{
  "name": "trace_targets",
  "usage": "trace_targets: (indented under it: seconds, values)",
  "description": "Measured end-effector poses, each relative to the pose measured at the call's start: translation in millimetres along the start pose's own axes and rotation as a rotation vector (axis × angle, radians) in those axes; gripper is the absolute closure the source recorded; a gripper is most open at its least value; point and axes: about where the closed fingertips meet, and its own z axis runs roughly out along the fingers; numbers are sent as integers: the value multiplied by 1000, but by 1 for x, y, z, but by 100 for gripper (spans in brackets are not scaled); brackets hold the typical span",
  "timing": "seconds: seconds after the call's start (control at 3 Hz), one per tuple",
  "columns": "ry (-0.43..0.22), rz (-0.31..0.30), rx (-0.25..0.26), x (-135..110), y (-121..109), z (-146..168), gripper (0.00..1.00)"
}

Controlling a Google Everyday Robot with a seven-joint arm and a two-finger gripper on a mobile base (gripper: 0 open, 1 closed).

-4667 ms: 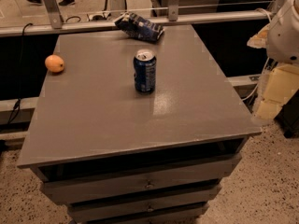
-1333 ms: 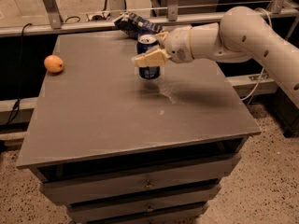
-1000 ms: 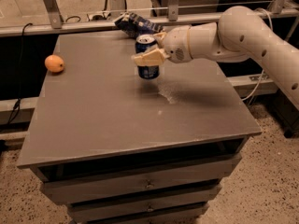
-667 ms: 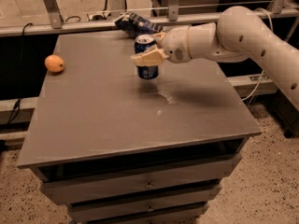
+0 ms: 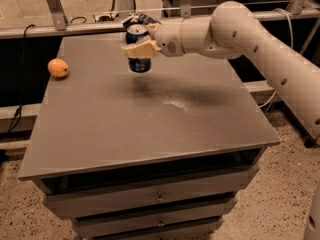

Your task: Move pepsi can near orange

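Note:
Next, my gripper releases the pepsi can on the grey table [image 5: 84,69] close beside the orange, on the orange's side toward the snack bag. The can now hangs above the table's back middle.
The dark blue pepsi can [image 5: 139,65] hangs upright a little above the grey table [image 5: 150,129], over its back middle, with its shadow on the top below it. My gripper [image 5: 141,48] reaches in from the right and is shut on the can's upper half. The orange [image 5: 58,67] lies on the table near the left edge, well to the left of the can and apart from it.
A blue-and-white snack bag [image 5: 141,19] lies at the table's back edge, mostly hidden behind the gripper. My pale arm [image 5: 250,39] spans the table's back right. A metal rail and posts [image 5: 55,9] run behind the table. Drawers sit below the front edge.
The gripper, open and away from the can on the table before, has closed around it, lifted it off the surface and carried it a little to the left, toward the orange.

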Motion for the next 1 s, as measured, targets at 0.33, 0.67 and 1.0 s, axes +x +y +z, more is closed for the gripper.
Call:
trace_targets:
  seconds: [0.33, 0.67, 1.0]
  values:
    - [-60, -5, 9, -18, -27, 50, 100]
    - [-103, 3, 26, -29, -48, 108, 100]
    - [-131, 9, 46, -37, -60, 148, 100]
